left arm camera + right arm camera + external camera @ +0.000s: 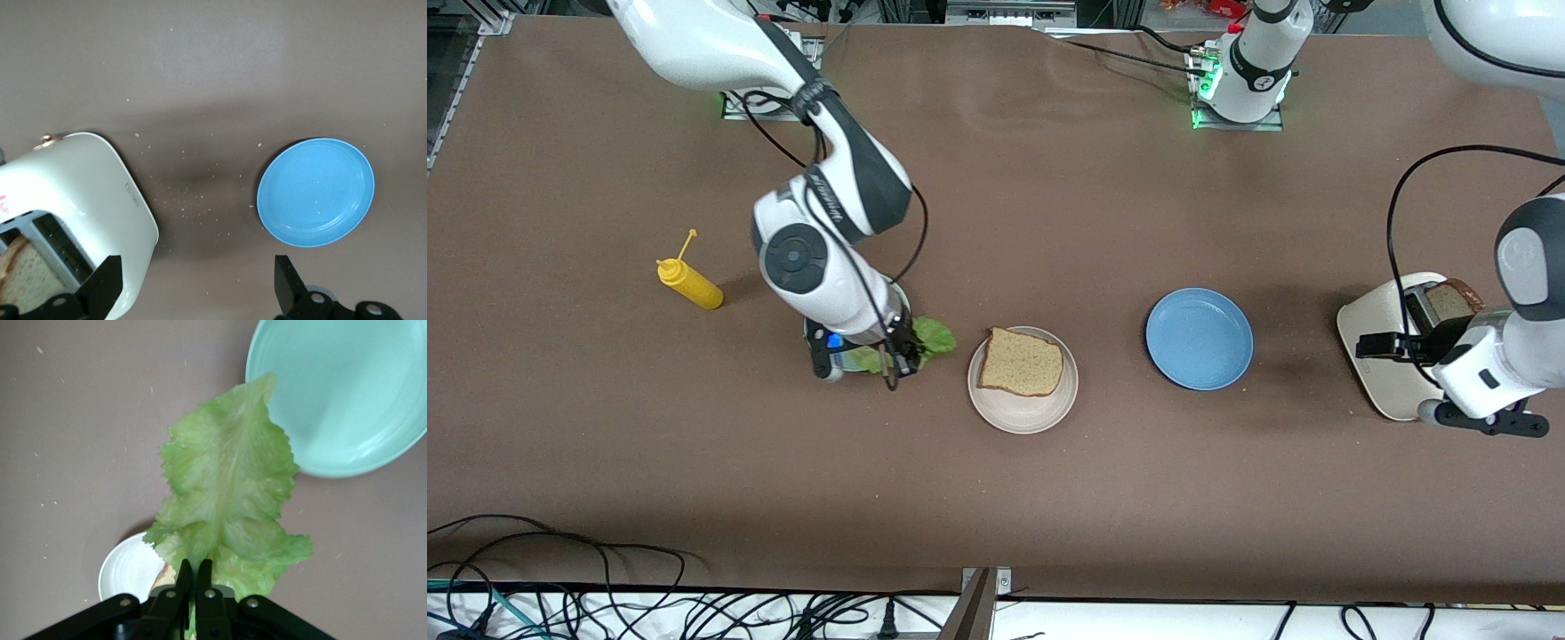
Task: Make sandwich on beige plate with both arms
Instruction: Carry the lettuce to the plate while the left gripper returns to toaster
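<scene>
Next, I bring the fingers of my left gripper closed on the top crust [1468, 295] of the bread slice that is sticking up out of the white toaster.
A ruffled green lettuce leaf [227, 493] hangs from my right gripper [193, 570], which is shut on its broad, leafy end. In the front view the right gripper [898, 356] and the lettuce [935, 338] are up over the table beside the beige plate [1023, 413]. One brown bread slice [1021, 363] lies on that plate. A second slice [1449, 302] stands in the white toaster [1374, 356] at the left arm's end. My left gripper [198, 280] is open and empty over the toaster's edge. Its fingers [107, 283] stand wide apart.
A blue plate [1199, 338] lies between the beige plate and the toaster. A mint-green plate [347, 400] sits under the right arm, toward the right arm's end. A yellow squeeze bottle [689, 283] lies on its side farther toward that end. Cables run along the table's near edge.
</scene>
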